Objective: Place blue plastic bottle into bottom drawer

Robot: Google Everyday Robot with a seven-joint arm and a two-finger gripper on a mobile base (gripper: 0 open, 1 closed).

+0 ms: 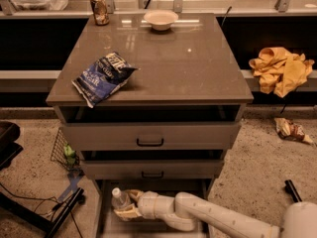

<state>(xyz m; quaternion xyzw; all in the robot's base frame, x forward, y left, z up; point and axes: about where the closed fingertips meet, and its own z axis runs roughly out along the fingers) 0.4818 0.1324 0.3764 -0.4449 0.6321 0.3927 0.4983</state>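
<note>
The robot will use its gripper to set the blue plastic bottle down on the bottom drawer's grey bottom (125, 208), near the side of the wire basket.
The clear plastic bottle (119, 198) shows its white cap and clear shoulder low in the open bottom drawer (106, 227), at its left side. My gripper (128, 206) is shut on the bottle's body and reaches in from the right on a white arm (208, 217). The bottle stands roughly upright inside the drawer; its label is hidden by the fingers. The drawer's grey floor shows below the gripper.
On the cabinet top (198, 68) lie a blue foil snack bag (103, 77), a brown can (99, 8) and a white bowl (160, 19). Two upper drawers (150, 135) stick out slightly. A yellow cloth (280, 68) and a wrapper (292, 130) lie at the right; a wire basket (64, 150) stands left.
</note>
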